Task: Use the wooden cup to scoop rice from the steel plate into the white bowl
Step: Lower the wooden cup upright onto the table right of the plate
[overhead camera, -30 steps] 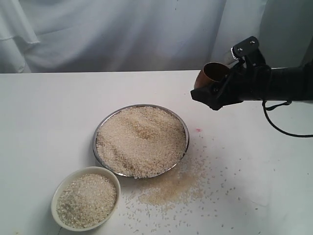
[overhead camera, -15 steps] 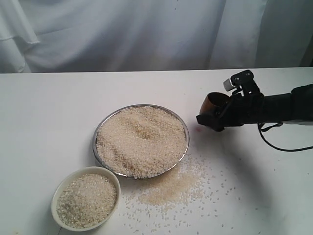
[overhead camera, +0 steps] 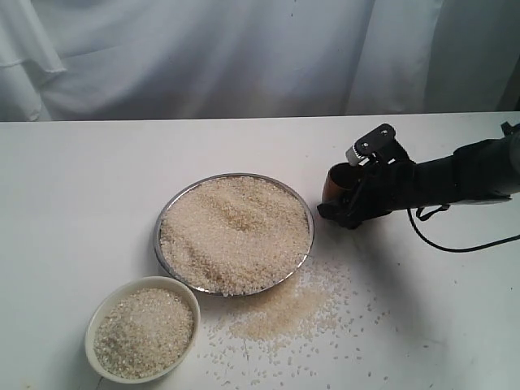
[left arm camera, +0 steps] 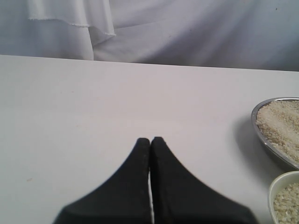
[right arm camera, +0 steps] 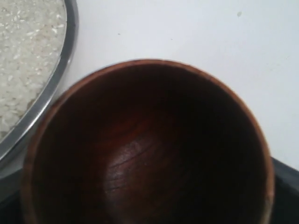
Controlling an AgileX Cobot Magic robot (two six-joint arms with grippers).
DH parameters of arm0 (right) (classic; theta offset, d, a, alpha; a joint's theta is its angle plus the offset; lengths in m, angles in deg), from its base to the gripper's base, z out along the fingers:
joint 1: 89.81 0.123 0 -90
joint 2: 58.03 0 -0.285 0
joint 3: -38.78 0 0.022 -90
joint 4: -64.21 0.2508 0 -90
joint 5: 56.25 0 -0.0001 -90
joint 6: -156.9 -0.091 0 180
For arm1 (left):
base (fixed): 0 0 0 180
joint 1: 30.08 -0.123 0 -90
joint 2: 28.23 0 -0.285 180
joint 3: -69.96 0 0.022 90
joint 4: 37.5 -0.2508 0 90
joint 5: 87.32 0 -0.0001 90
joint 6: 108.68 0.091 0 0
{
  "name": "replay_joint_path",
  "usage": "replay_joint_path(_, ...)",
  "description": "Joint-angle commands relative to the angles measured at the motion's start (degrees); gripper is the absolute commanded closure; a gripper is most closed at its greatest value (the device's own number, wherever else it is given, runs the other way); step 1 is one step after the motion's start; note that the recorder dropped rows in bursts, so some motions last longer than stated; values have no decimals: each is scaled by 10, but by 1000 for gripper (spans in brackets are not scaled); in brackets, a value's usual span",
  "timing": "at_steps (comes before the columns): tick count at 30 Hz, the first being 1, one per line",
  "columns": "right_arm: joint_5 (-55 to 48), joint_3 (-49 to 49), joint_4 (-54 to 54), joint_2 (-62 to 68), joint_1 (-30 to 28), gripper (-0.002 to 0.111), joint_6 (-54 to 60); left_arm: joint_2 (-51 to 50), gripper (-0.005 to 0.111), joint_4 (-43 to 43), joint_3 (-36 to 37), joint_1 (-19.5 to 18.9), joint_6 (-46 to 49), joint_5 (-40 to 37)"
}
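Observation:
The wooden cup, now upright low over the table, will be let go by my right gripper on the table point(overhead camera: 327, 219) against the steel plate's rim, just past the spilled rice.
The steel plate point(overhead camera: 172, 207) sits mid-table, heaped with rice point(overhead camera: 236, 234). Below it to the left stands the white bowl point(overhead camera: 97, 318), also holding rice. My right gripper point(overhead camera: 345, 199) holds the wooden cup point(overhead camera: 335, 184) just right of the plate's rim, low over the table and upright with its mouth facing up. The right wrist view looks into the cup's dark empty inside point(right arm camera: 149, 149), with the plate's rim point(right arm camera: 56, 79) close beside it. My left gripper point(left arm camera: 150, 140) hovers shut over bare table, with the plate point(left arm camera: 256, 126) and bowl point(left arm camera: 275, 186) off to one side.
Spilled rice point(overhead camera: 284, 313) lies scattered on the white table in front of and right of the plate. A white cloth backdrop point(overhead camera: 203, 57) hangs behind the table. A black cable point(overhead camera: 455, 244) trails from the right arm.
The right gripper has come down with the cup, almost straight, to just beside the plate's right rim. The left gripper's earlier state is not shown.

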Motion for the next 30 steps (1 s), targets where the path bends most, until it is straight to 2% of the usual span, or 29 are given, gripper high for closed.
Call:
replay_joint_path(1,38,1,-40,3,26,108,-1,2,107,1,3,-1,0,8)
replay_joint_path(30,-6,1,-41,2,36,108,-52,2,107,1,3,-1,0,8)
